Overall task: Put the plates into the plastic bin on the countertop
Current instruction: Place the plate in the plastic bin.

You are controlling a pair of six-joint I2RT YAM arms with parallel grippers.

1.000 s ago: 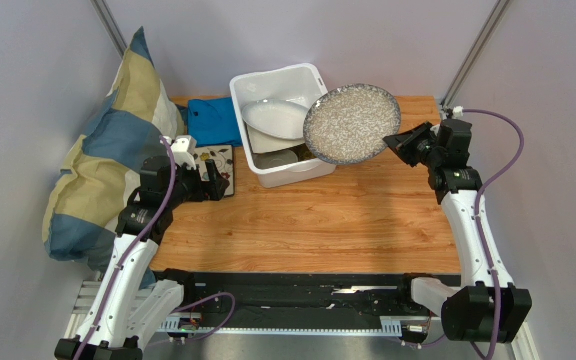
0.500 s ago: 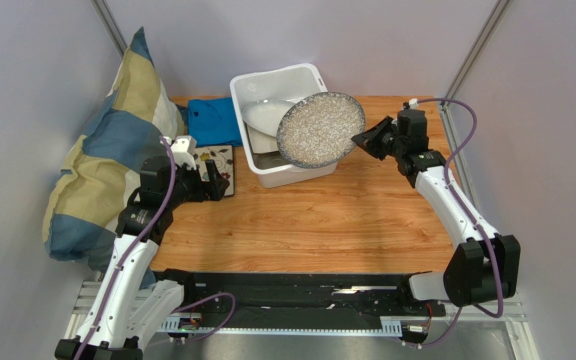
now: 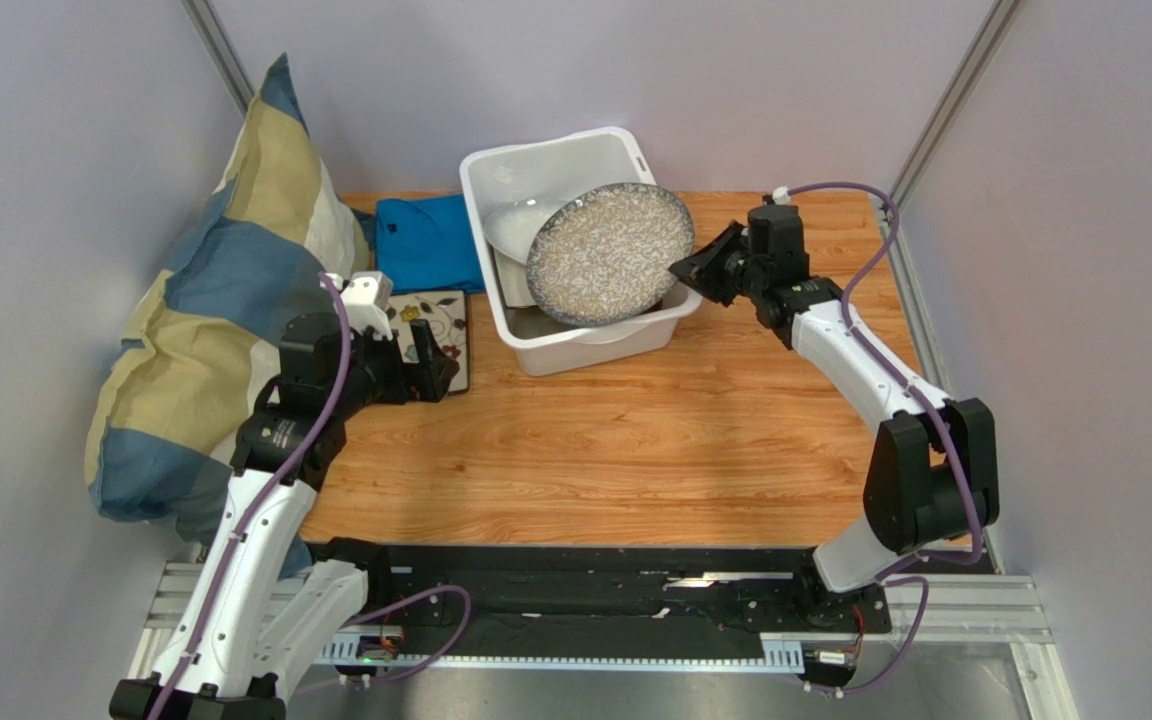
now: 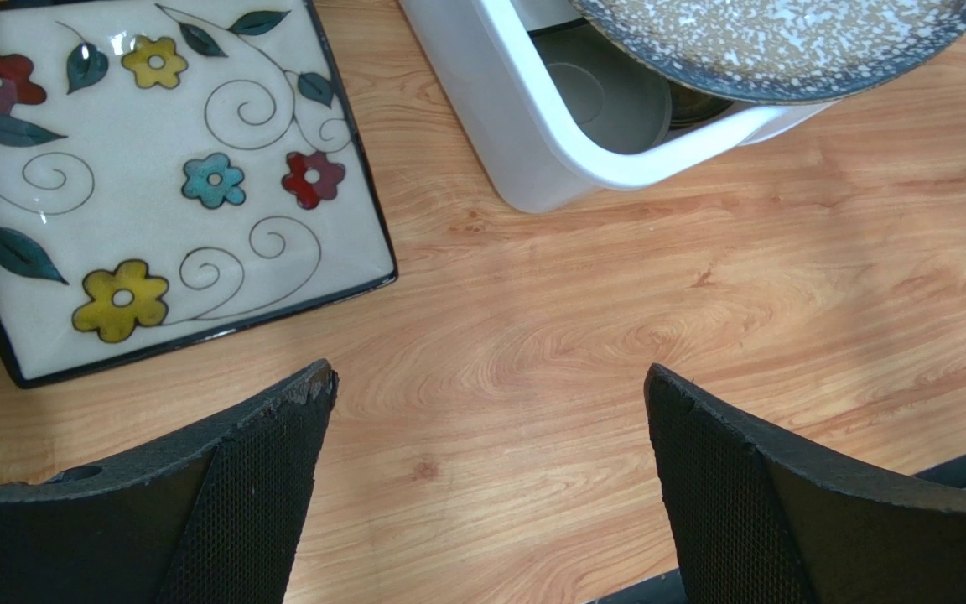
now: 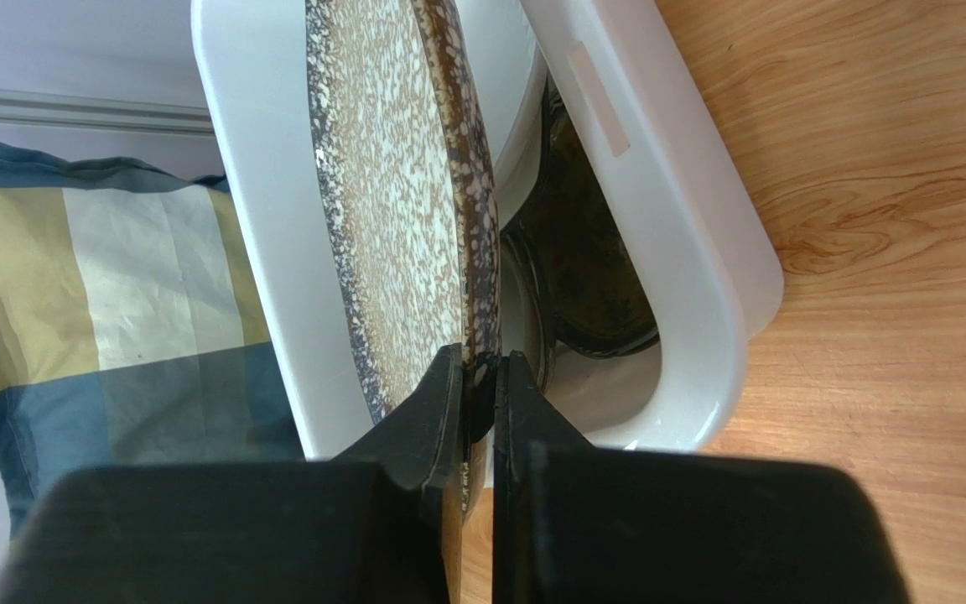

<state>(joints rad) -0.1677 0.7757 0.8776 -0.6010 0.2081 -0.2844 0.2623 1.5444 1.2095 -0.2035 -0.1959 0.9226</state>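
The robot's right gripper will set the grey-speckled plate down on the white oval platter and dark small plates (image 3: pixel 576 267) inside the bin.
My right gripper (image 3: pixel 687 270) (image 5: pixel 483 365) is shut on the rim of the large grey-speckled round plate (image 3: pixel 609 252) (image 5: pixel 387 176), holding it tilted over the white plastic bin (image 3: pixel 564 356) (image 5: pixel 690 252). The bin holds a white oval platter (image 3: pixel 504 225) and dark small plates (image 5: pixel 589 252) under the speckled one. The floral square plate (image 3: pixel 438 333) (image 4: pixel 135 176) lies flat on the countertop (image 3: pixel 657 435) left of the bin. My left gripper (image 3: pixel 432 369) (image 4: pixel 488 390) hangs open over bare wood just beside that plate, with nothing between its fingers.
A folded blue cloth (image 3: pixel 425 240) lies at the back left beside the bin. A large blue and yellow pillow (image 3: pixel 207 300) leans against the left wall, overhanging the countertop's left edge. Metal frame posts stand at both back corners.
My right arm has carried the speckled plate leftward from beside the bin to over its opening, tilting it lower. The left arm has not moved.
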